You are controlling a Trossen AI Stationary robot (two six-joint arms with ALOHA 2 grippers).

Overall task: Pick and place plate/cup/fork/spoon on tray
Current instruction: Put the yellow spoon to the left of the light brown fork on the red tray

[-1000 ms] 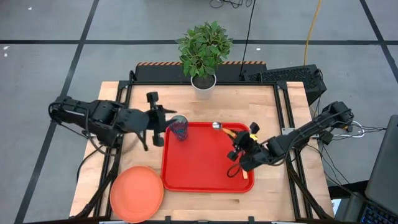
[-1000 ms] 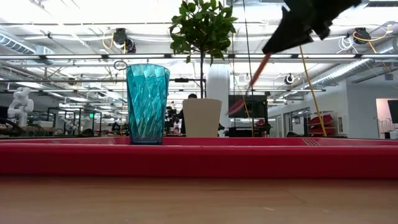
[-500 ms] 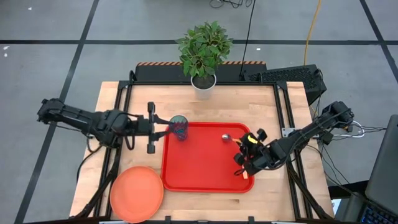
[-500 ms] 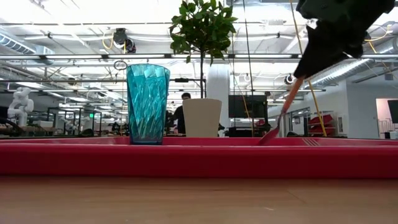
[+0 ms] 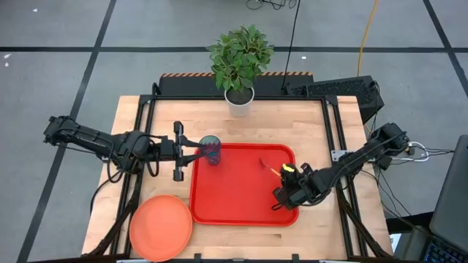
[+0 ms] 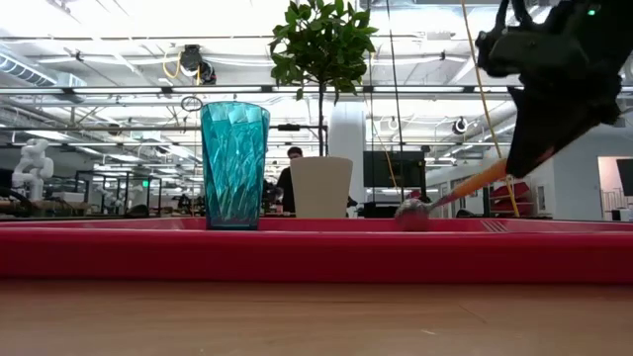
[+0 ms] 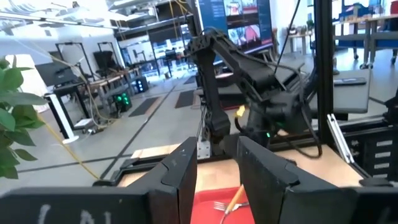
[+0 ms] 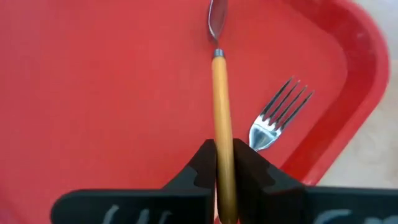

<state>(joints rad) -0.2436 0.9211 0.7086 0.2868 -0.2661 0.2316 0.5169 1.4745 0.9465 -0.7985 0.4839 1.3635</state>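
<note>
My right gripper holds the slanting spoon near its handle's loose end; I should lay it on the tray and regrip nearer the spoon's bowl (image 8: 220,78).
The red tray (image 5: 234,197) lies in the middle of the table. The teal cup (image 5: 210,150) stands upright in its far left corner, and also shows in the low view (image 6: 234,163). The orange plate (image 5: 161,226) lies on the table by the tray's near left corner. The fork (image 8: 280,115) lies flat on the tray near its right rim. My right gripper (image 5: 287,188) is shut on the spoon (image 8: 217,93) over the tray's right part. My left gripper (image 5: 181,151) is open and empty, just left of the cup. My right gripper pinches the spoon's orange handle (image 8: 222,171) between its two fingers, toward the handle's free end. The fingers lie along the handle. The spoon slants down away from the gripper, its silver bowl (image 6: 412,213) low at the tray; the rim hides whether it touches.
A white pot with a green plant (image 5: 239,95) stands at the table's far edge behind the tray. Bare wood shows left of the tray and along the far side. Dark frame rails (image 5: 333,124) run along the table's sides.
My right gripper has gone down and toward the table's near edge with the spoon. The spoon has tipped from steep to shallow, and its bowl has sunk to tray height. My left arm has stretched out lower, and its gripper has stayed open beside the cup.
</note>
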